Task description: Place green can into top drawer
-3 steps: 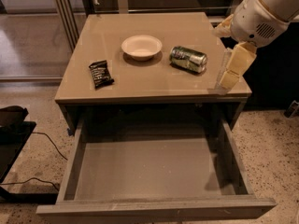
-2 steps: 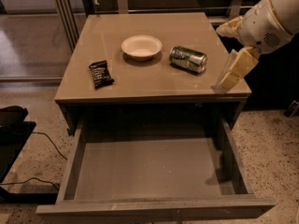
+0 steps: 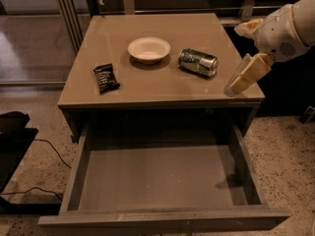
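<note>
Next, the gripper closes on the far end point(image 3: 209, 66) of the green can, which is the end away from the white bowl.
The green can point(image 3: 198, 62) lies on its side on the cabinet top, right of centre, next to the bowl. The top drawer point(image 3: 157, 178) is pulled fully out below the cabinet top and nothing lies in it. My gripper point(image 3: 235, 59) hovers over the right edge of the cabinet top, just right of the can and not touching it. Its two pale fingers are spread apart: the lower finger point(image 3: 244, 74) points down-left, the upper finger point(image 3: 247, 27) sits behind it. It holds nothing.
A white bowl point(image 3: 148, 49) stands left of the can. A black snack-bar wrapper point(image 3: 106, 77) lies near the cabinet top's left front. A black object and cables point(image 3: 15, 132) lie on the floor at left. Rails and a glass panel stand behind the cabinet.
My arm has shifted a little to the right and its wrist has turned slightly. The can, bowl, wrapper and drawer have not moved.
</note>
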`<state>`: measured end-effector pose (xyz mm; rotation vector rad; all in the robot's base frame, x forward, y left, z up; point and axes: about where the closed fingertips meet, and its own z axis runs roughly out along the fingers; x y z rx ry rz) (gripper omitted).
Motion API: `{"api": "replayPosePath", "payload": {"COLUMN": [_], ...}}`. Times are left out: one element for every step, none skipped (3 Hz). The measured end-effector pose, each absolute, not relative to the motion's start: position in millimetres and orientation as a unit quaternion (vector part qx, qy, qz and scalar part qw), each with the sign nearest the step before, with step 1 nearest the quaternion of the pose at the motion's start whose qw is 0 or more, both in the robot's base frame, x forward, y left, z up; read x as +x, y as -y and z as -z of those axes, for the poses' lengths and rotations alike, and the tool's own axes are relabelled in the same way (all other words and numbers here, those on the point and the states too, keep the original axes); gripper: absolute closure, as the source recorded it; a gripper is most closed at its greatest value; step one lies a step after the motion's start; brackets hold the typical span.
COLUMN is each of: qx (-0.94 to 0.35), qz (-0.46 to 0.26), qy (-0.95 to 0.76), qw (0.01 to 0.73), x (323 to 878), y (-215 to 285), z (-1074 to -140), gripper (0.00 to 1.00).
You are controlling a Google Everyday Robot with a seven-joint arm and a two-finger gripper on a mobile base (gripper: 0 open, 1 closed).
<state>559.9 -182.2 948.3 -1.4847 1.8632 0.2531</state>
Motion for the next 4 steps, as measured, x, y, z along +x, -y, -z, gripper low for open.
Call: {"api": "replayPosePath", "payload": {"qx": [-0.573, -0.553, -0.537, -0.518], "qz": [-0.095, -0.099, -0.105, -0.110], "qy": [-0.723, -0.729, -0.738, -0.749], "qw": [0.374, 0.391, 0.395, 0.398], "x": [575, 609, 641, 668], "y": [187, 199, 206, 208], "z": [-945, -934, -915, -894], "gripper": [0.00, 0.00, 0.00, 0.00]}}
